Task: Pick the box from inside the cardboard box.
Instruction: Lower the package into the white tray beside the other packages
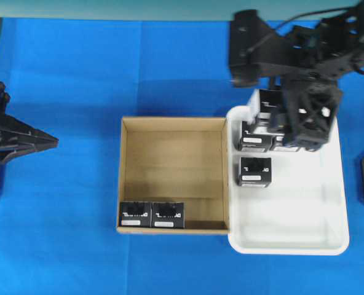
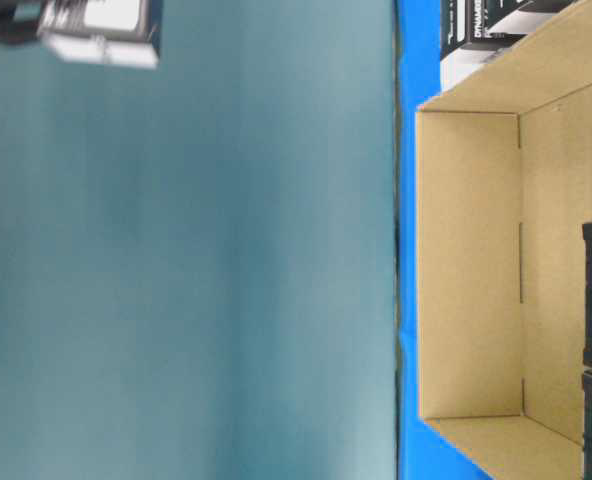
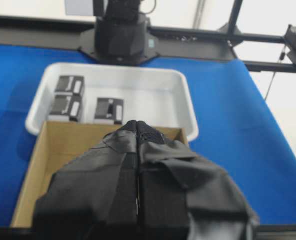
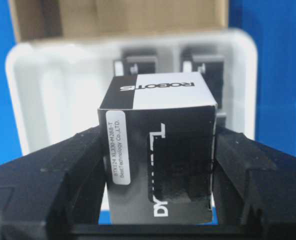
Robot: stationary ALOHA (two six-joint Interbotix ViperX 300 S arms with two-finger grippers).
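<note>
The robot's right gripper needs to release the held black box, now raised over the white tray, next to the tray's nearer black box (image 1: 290, 171), away from the cardboard box.
The brown cardboard box (image 1: 173, 126) sits mid-table with two black boxes (image 1: 135, 215) (image 1: 168, 215) in its near-left corner. My right gripper (image 1: 275, 109) is shut on a black box (image 4: 158, 150) with a white label and holds it raised over the far-left part of the white tray (image 1: 292, 227). The held box also shows in the overhead view (image 1: 269, 102). My left gripper (image 3: 137, 126) is shut and empty. It hangs left of the cardboard box (image 3: 53, 145), at the left edge of the overhead view (image 1: 51, 142).
The white tray holds three black boxes: two at its far-left end (image 1: 254, 140) (image 1: 279, 146) and one nearer (image 1: 254, 171). The tray touches the carton's right wall. A blue cloth (image 1: 59, 233) covers the table. The right arm's base (image 3: 120, 30) stands to the right of the tray.
</note>
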